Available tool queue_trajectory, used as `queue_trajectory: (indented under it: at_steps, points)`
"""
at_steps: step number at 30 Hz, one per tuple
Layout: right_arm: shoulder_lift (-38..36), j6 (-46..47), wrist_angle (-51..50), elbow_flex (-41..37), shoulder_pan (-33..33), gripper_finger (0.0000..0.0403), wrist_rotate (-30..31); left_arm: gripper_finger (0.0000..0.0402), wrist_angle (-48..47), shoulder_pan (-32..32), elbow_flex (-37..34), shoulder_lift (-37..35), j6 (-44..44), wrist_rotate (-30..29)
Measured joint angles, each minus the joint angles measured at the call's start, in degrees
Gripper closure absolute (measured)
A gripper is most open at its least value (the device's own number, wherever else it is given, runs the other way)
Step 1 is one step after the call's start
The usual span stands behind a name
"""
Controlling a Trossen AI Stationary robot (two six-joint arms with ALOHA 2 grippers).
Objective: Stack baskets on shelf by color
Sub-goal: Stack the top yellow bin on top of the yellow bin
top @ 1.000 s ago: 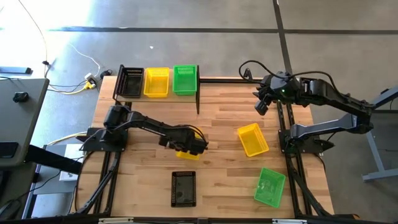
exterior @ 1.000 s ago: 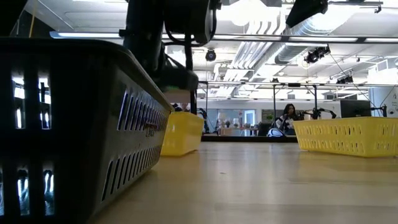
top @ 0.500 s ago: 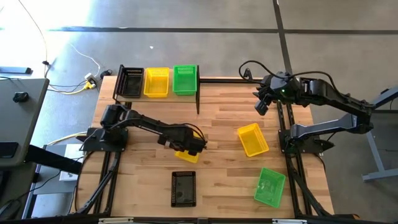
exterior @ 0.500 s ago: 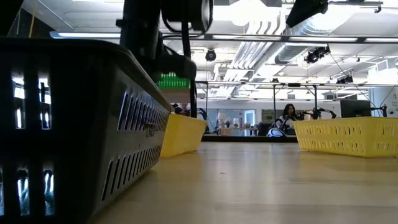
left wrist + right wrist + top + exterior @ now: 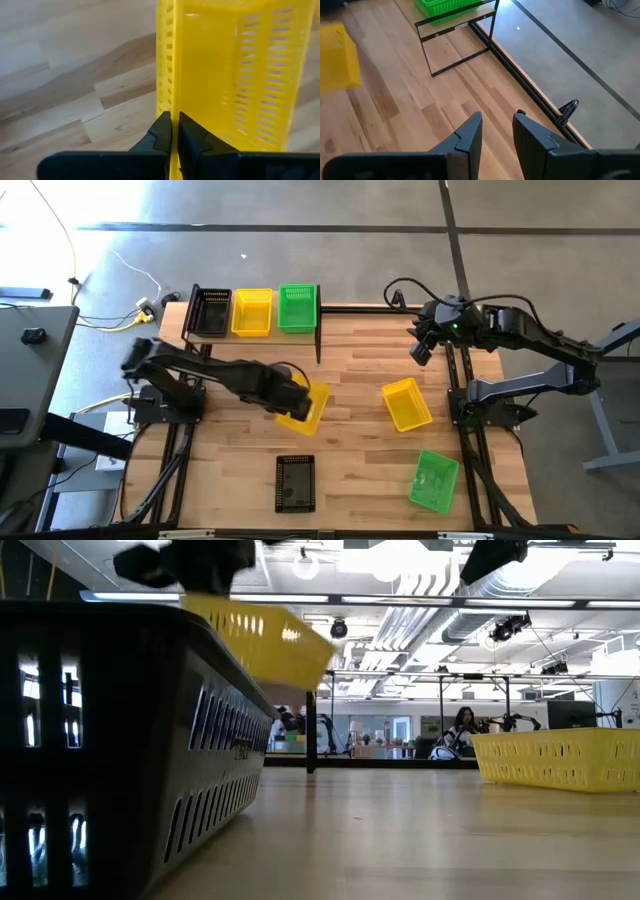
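Note:
Next, my left hand releases the yellow basket, now hanging tilted over the table's middle, inside the yellow basket on the shelf (image 5: 254,311), between the black and green baskets.
My left gripper (image 5: 287,400) is shut on a yellow basket (image 5: 306,406), which hangs tilted in the air over the middle of the table; the low view shows this basket (image 5: 265,635) well above the tabletop. On the shelf (image 5: 319,340) at the far left stand a black basket (image 5: 210,311), a yellow basket (image 5: 252,312) and a green basket (image 5: 298,307). A second yellow basket (image 5: 406,403), a green basket (image 5: 433,480) and a black basket (image 5: 295,482) rest on the table. My right gripper (image 5: 422,347) waits open, raised over the far right of the table. My left gripper pinches one side wall of the yellow basket at its rim (image 5: 173,117), one finger (image 5: 161,134) outside and the other finger (image 5: 192,139) inside the basket. The basket is lifted clear of the table and tilted.
The shelf's black frame (image 5: 457,42) stands on the table's far edge, its top nearly filled by three stacks. The near black basket (image 5: 100,740) blocks much of the low view. Bare planks lie between the held basket and the shelf.
My left gripper has risen from the table and drawn a little toward the left and far side, carrying the yellow basket with it. The basket, standing on the table a second ago, is now lifted clear and tipped. The right arm has kept still.

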Motion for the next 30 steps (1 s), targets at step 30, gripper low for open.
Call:
queue_trajectory:
  at_steps: [30]
  points:
    - [0.02,2.97,0.00,0.00,0.01,0.0309,0.46,0.0401,-0.56,33.54,0.01,-27.41,27.72,-4.65]
